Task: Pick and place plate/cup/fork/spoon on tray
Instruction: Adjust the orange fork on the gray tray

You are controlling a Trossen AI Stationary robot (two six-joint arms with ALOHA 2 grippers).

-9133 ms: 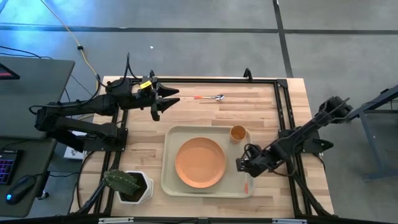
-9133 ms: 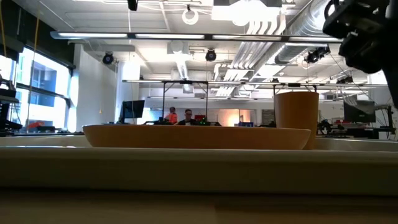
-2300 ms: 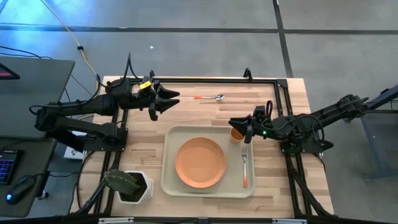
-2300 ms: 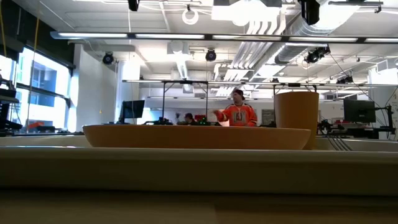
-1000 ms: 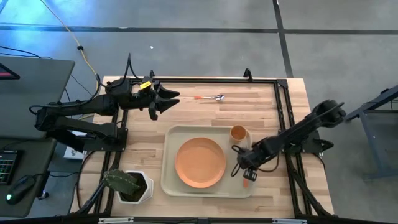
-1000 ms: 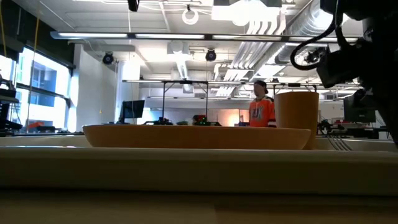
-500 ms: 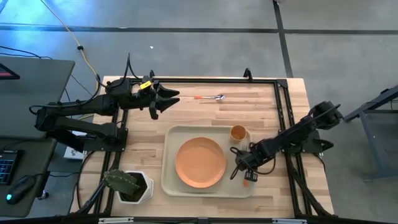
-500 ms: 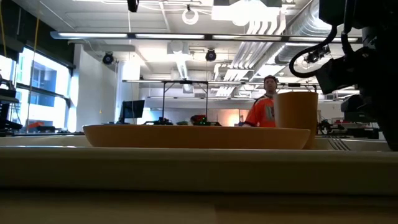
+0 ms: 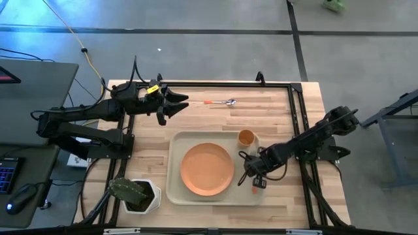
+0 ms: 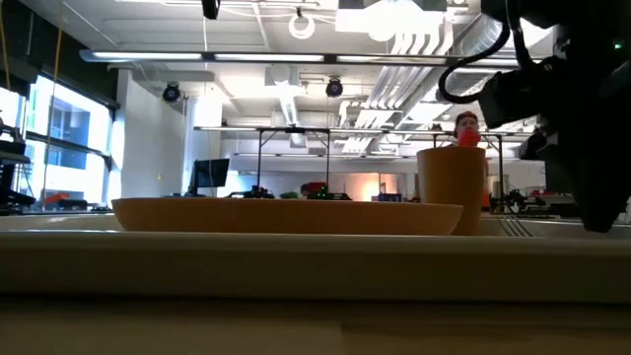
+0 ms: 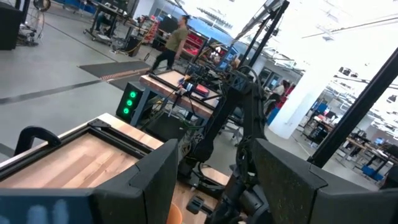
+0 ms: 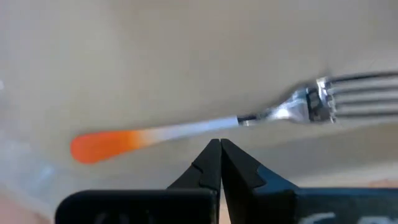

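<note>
The fork lies crosswise to my right gripper's closed fingers, so I will turn my right gripper, open it and pinch the white part of the fork's handle point(image 12: 208, 126).
The beige tray point(image 9: 171, 189) lies on the table and holds the orange plate point(image 9: 207, 168), the orange-yellow cup point(image 9: 246, 137) at its far right corner, and the fork point(image 12: 186, 129) along its right side. The fork's orange handle end point(image 9: 255, 189) points to the near edge. The spoon point(image 9: 222, 102) lies on the table near the far edge. My right gripper point(image 9: 250, 175) is shut and low over the tray's right side, its tips point(image 12: 220, 144) at the fork's handle. My left gripper point(image 9: 175, 106) is open and empty at the far left. My right gripper's shut fingertips point(image 12: 214, 155) stand right beside the middle of the fork's handle point(image 12: 211, 124), coming from above at a slant from the table's right. The fork lies flat on the tray floor. I cannot tell whether the tips touch the handle, the tray floor or neither.
A white square pot with a green plant point(image 9: 137, 194) stands at the near left corner. A black frame rail point(image 9: 297, 117) runs along the table's right and far edges. In the low view the plate point(image 10: 286, 215) and cup point(image 10: 452, 187) show, and a person beyond the table.
My right gripper has gone a little toward the table's left, staying low and shut. The tray has slid a little toward the table's left edge, carrying the plate, cup and fork with it.
</note>
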